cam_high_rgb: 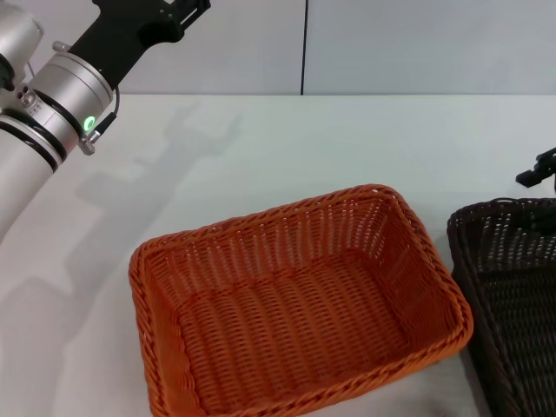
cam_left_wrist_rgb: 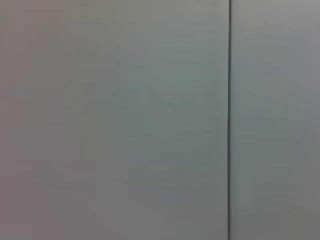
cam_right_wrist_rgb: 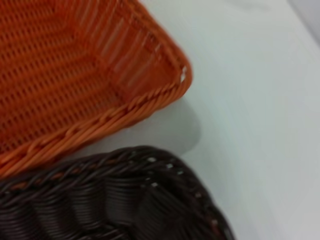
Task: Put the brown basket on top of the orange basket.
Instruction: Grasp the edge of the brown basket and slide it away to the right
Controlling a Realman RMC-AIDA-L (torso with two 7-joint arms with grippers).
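Note:
The robot's right gripper will next close on the brown basket's far rim (cam_high_rgb: pixel 547 201), on the side nearest the grey wall, to carry the brown basket.
The orange basket (cam_high_rgb: pixel 295 304) stands empty on the white table, in the middle near the front. The brown basket (cam_high_rgb: pixel 512 287) stands on the table right beside it on the right, cut off by the picture's edge. In the right wrist view the brown basket's rim (cam_right_wrist_rgb: pixel 125 200) and a corner of the orange basket (cam_right_wrist_rgb: pixel 100 75) lie close together, with a narrow strip of table between them. A black part of my right gripper (cam_high_rgb: pixel 540 172) shows at the right edge, just above the brown basket's far rim. My left arm is raised at the top left, and its gripper (cam_high_rgb: pixel 178 13) is largely cut off.
The white table (cam_high_rgb: pixel 347 148) stretches behind the baskets to a grey wall with a dark vertical seam (cam_high_rgb: pixel 305 48). The left wrist view shows only that wall and its seam (cam_left_wrist_rgb: pixel 229 120).

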